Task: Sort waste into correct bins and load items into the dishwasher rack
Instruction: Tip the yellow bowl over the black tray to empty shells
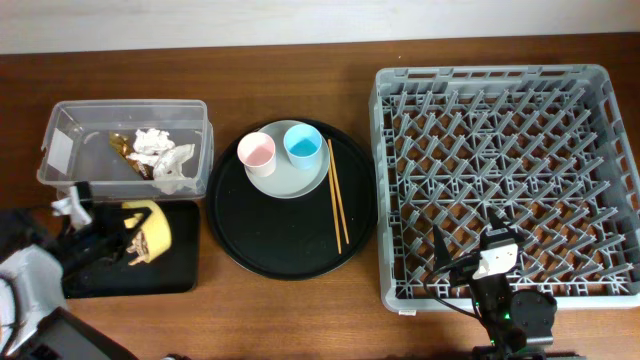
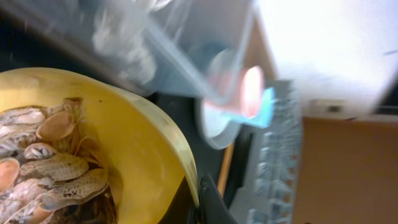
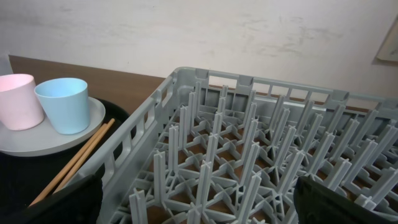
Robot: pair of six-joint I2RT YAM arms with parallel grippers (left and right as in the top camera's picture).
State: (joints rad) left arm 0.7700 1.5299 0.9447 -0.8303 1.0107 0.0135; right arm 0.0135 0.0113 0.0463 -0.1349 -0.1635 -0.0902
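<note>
I should use my left gripper to set the yellow bowl free on the round black tray [image 1: 253, 232], just in front of the grey plate.
My left gripper [image 1: 128, 240] is shut on the rim of the yellow bowl [image 1: 150, 228] and holds it tilted over the flat black tray [image 1: 170, 275]. In the left wrist view [image 2: 202, 199] the bowl [image 2: 143, 137] holds brownish food scraps [image 2: 50, 168]. The clear tub [image 1: 60, 140] holds crumpled tissue [image 1: 165, 155] and a brown-gold wrapper [image 1: 122, 143]. The pink cup [image 1: 256, 152] and blue cup [image 1: 302, 144] stand on the grey plate [image 1: 290, 183], with the chopsticks [image 1: 337, 195] beside it. My right gripper [image 1: 470, 238] is open and empty over the front of the dishwasher rack [image 1: 480, 75]; the right wrist view [image 3: 199, 199] shows pegs between its fingers.
The plate and chopsticks lie on a round black tray [image 1: 270, 240] between the bins and the rack. The right wrist view shows the pink cup [image 3: 18, 99], blue cup [image 3: 62, 102], chopsticks [image 3: 74, 162] and the rack's wall [image 3: 249, 81]. A pale wall runs behind the table.
</note>
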